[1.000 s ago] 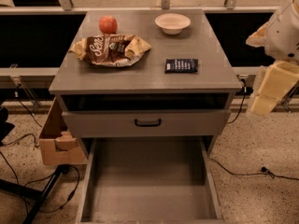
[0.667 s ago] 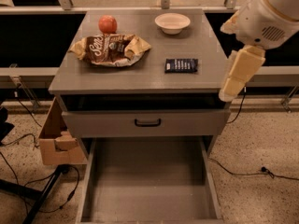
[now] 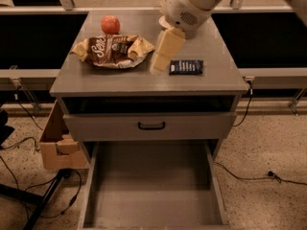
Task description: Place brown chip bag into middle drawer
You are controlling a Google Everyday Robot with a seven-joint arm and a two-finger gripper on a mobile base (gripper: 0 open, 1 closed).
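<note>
The robot's gripper should next move to the crinkled middle (image 3: 114, 49) of the brown chip bag and close there, so that both ends stick out.
The brown chip bag (image 3: 112, 51) lies crinkled on the left of the grey cabinet top (image 3: 216, 78), with white script on its face. The middle drawer (image 3: 151, 186) is pulled out at the bottom of the view and its flat grey floor is bare. My gripper (image 3: 158, 66) hangs from the pale arm (image 3: 192, 4) over the middle of the top. It sits just right of the bag and left of the navy packet (image 3: 186, 67), holding nothing I can see.
An orange-red apple (image 3: 110, 24) sits behind the bag. A closed drawer front with a black handle (image 3: 151, 125) sits above the open drawer. A cardboard box (image 3: 57, 145) stands left of the cabinet. Cables run over the floor on both sides.
The arm has swung from the right side of the cabinet leftward over the top. The gripper now sits beside the chip bag and the arm hides the white bowl.
</note>
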